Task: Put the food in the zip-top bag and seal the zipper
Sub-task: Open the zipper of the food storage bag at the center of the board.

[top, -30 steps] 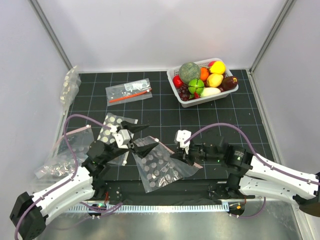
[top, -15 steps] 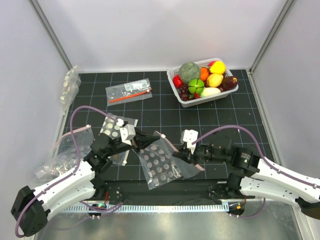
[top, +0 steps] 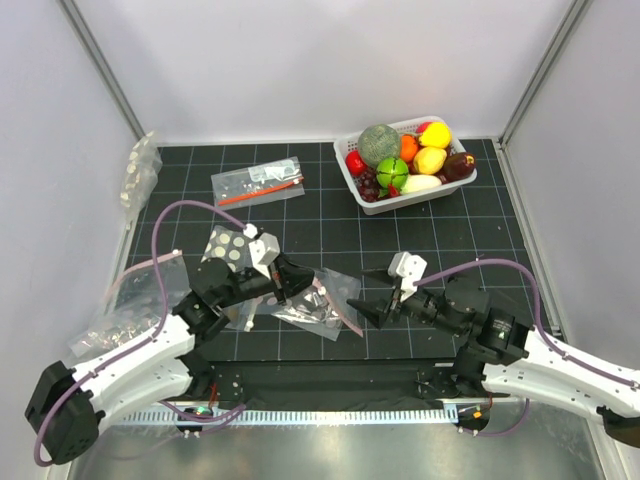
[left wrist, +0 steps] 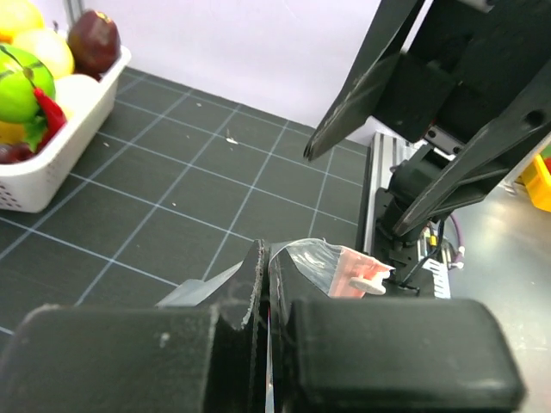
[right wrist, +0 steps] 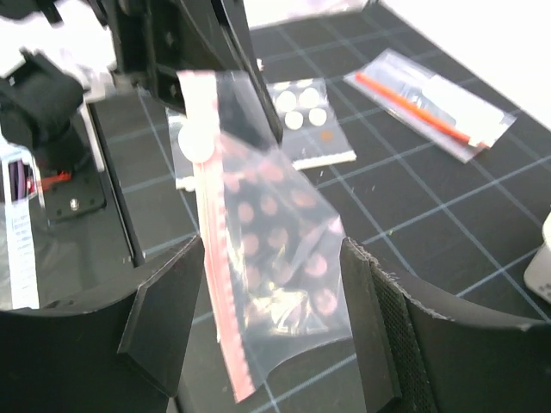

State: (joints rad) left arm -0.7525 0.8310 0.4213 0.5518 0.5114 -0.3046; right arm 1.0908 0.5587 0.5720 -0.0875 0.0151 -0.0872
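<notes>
My right gripper is still short of the white slider with its open fingers, so it should move in next and then close on the slider [right wrist: 196,143] beside my left gripper.
The zip-top bag [top: 315,305] hangs crumpled just above the mat between the two arms. My left gripper [top: 292,283] is shut on its left edge; in the left wrist view the clear film and pink strip [left wrist: 353,267] stick out past the closed jaws [left wrist: 265,267]. My right gripper [top: 366,312] is open, just right of the bag. In its wrist view the bag [right wrist: 284,249] dangles between the spread fingers [right wrist: 271,318] without touching them, its zipper [right wrist: 213,258] running down the left side. The food [top: 400,160] lies in the white basket [top: 415,197] at the back right.
A clear bag with an orange-red zipper [top: 258,184] lies at the back left. A dotted bag [top: 228,250] rests under the left arm. More clear bags are heaped at the left edge [top: 130,310] and against the left wall [top: 140,170]. Walls close in three sides.
My left gripper has shut on the bag's edge and taken it over, bunching it up. My right gripper has opened, let go of the bag and drawn back slightly to the right.
</notes>
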